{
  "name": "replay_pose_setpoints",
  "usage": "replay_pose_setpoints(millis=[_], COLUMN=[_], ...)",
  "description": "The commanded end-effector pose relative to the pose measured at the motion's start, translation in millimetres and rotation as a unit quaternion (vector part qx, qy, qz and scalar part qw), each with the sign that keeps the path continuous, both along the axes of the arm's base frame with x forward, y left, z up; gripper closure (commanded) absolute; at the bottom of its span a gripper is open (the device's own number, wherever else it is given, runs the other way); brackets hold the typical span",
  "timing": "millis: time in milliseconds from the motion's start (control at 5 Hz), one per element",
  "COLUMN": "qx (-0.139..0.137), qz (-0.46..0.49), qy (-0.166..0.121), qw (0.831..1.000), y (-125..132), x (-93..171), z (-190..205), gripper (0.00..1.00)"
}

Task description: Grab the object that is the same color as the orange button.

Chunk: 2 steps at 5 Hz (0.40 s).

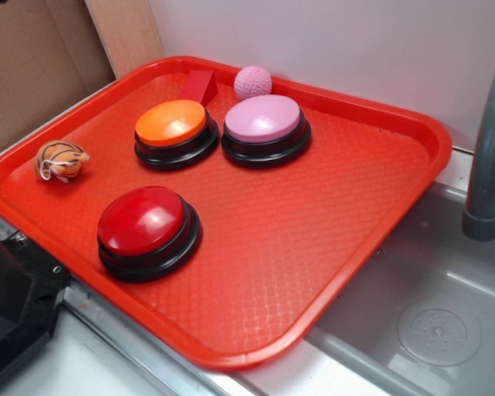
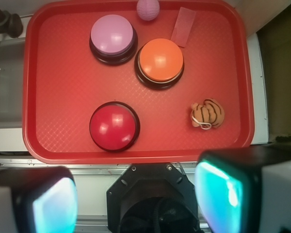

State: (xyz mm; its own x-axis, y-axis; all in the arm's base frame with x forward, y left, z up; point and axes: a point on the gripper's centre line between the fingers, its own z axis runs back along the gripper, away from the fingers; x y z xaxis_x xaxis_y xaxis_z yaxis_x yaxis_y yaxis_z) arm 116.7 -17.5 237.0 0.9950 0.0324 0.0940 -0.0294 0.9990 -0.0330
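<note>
The small orange toy with dark lines matches the orange button in color. Next, my gripper closes around the middle of the small orange toy [image 1: 60, 160] [image 2: 208, 114].
The small orange tiger-striped soft toy [image 1: 61, 159] [image 2: 208, 114], with dark lines and a whitish string, lies on the red tray [image 1: 313, 223] [image 2: 63, 82] near its left edge in the exterior view. The orange button [image 1: 172, 130] [image 2: 160, 61] sits on a black base toward the tray's back. My gripper [image 2: 136, 199] is open, high above the tray's near edge, with nothing between its fingers; the soft toy lies beyond the right finger [image 2: 223, 194]. The gripper does not show in the exterior view.
A red button [image 1: 147, 229] [image 2: 114, 125] and a pink button [image 1: 265, 127] [image 2: 113, 37] also stand on the tray. A pink textured ball [image 1: 252, 82] [image 2: 148, 8] and a red wedge block [image 1: 199, 85] [image 2: 183, 26] lie at the back rim. A sink [image 1: 445, 313] with a grey faucet [image 1: 487, 165] is at the right.
</note>
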Motion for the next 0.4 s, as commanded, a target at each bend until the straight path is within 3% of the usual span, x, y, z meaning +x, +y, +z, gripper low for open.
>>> replay_pose_setpoints(millis=[0, 200], qx=[0.000, -0.029], qz=[0.000, 0.123], qy=[0.000, -0.041], qw=[1.000, 0.991], y=[0, 10], x=[0, 5], z=[0, -9], gripper=[0.00, 0.00])
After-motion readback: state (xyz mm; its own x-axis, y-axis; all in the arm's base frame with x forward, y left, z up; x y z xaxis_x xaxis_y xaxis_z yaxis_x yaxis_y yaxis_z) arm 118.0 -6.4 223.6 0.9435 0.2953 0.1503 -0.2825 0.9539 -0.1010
